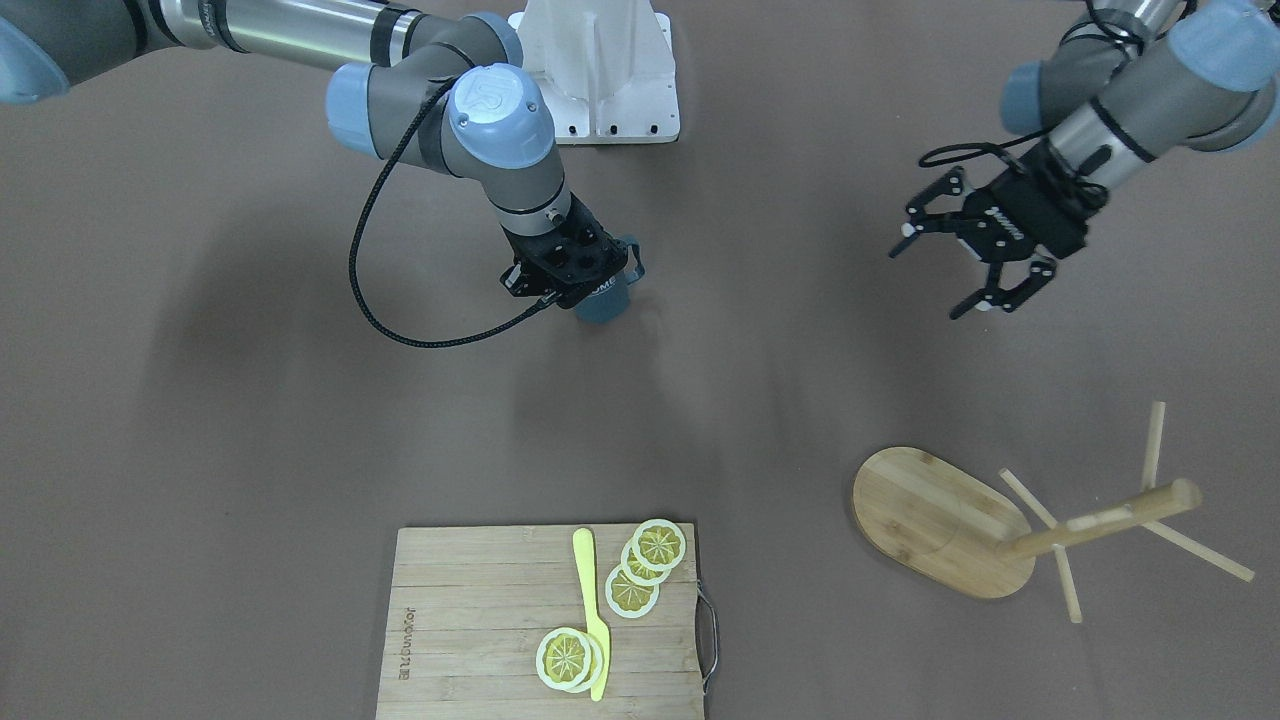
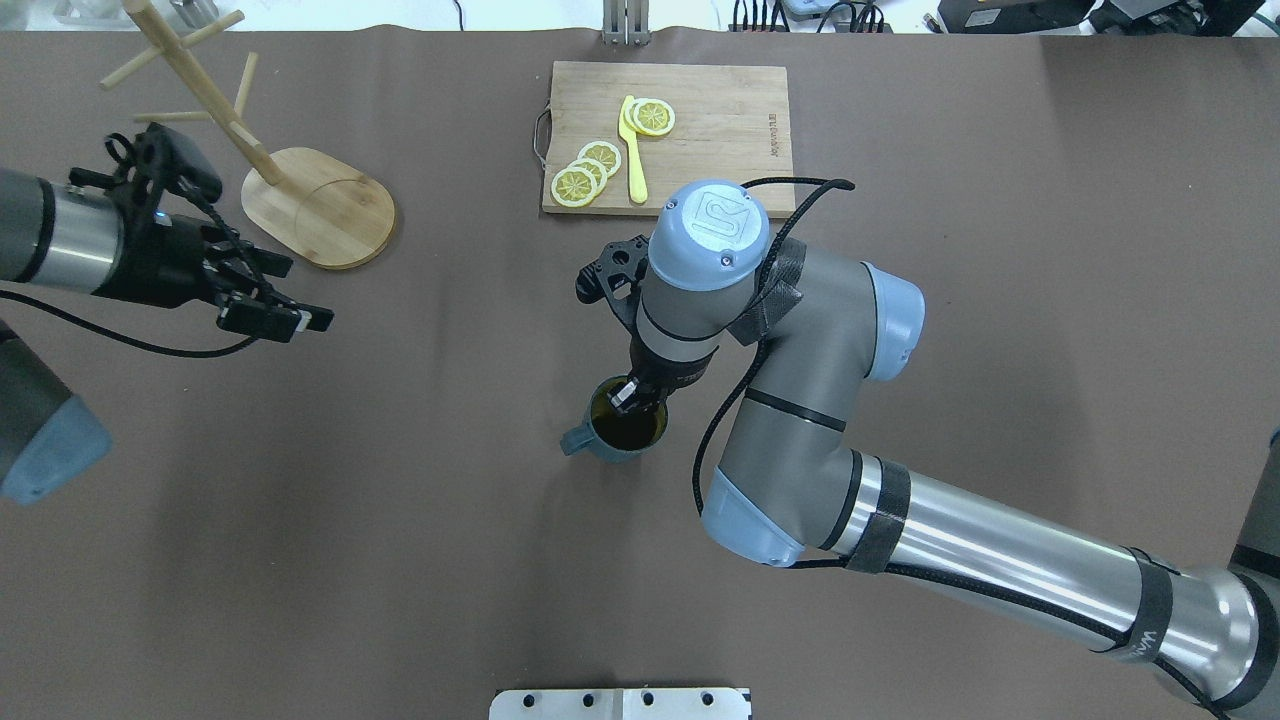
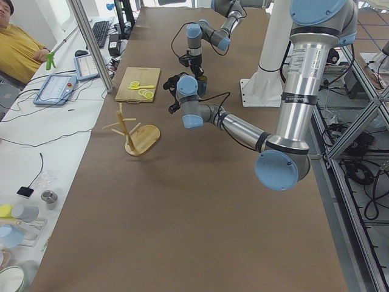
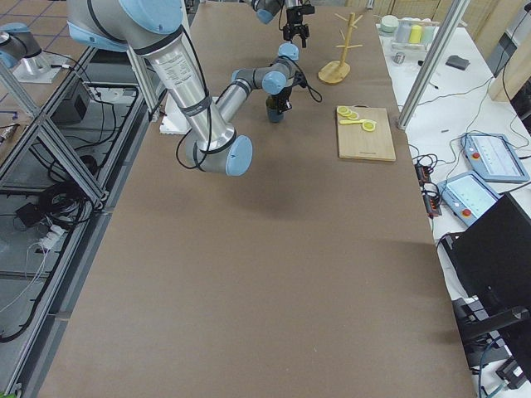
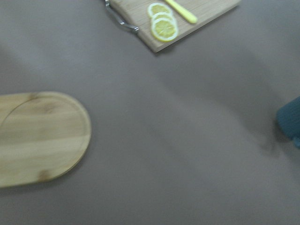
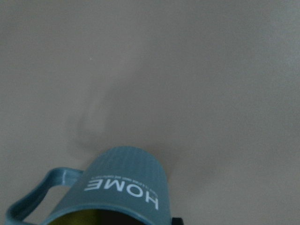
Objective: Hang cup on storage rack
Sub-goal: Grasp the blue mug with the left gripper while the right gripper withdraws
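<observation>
Next, I move my left gripper to the cup's handle (image 1: pixel 637 262) (image 5: pixel 296 142) and close it there, because my right gripper is on the cup's rim.
The cup (image 2: pixel 612 432), a dark blue-grey mug with a yellow inside, is near the table's middle, its handle toward the robot's left. It also shows in the front view (image 1: pixel 606 297) and, with its "HOME" lettering, in the right wrist view (image 6: pixel 125 185). My right gripper (image 2: pixel 632 395) is shut on the cup's rim, one finger inside. I cannot tell whether the cup rests on the table or hangs just above it. The storage rack (image 2: pixel 320 205) stands upright at the far left, its pegs bare; its base shows in the left wrist view (image 5: pixel 42 136). My left gripper (image 2: pixel 298 296) is open and empty, near the rack.
A bamboo cutting board (image 2: pixel 720 120) with lemon slices and a yellow knife lies at the table's far edge, beyond the cup. The white robot mount (image 1: pixel 600 70) stands at the near edge. Bare brown table lies between the cup and the rack.
</observation>
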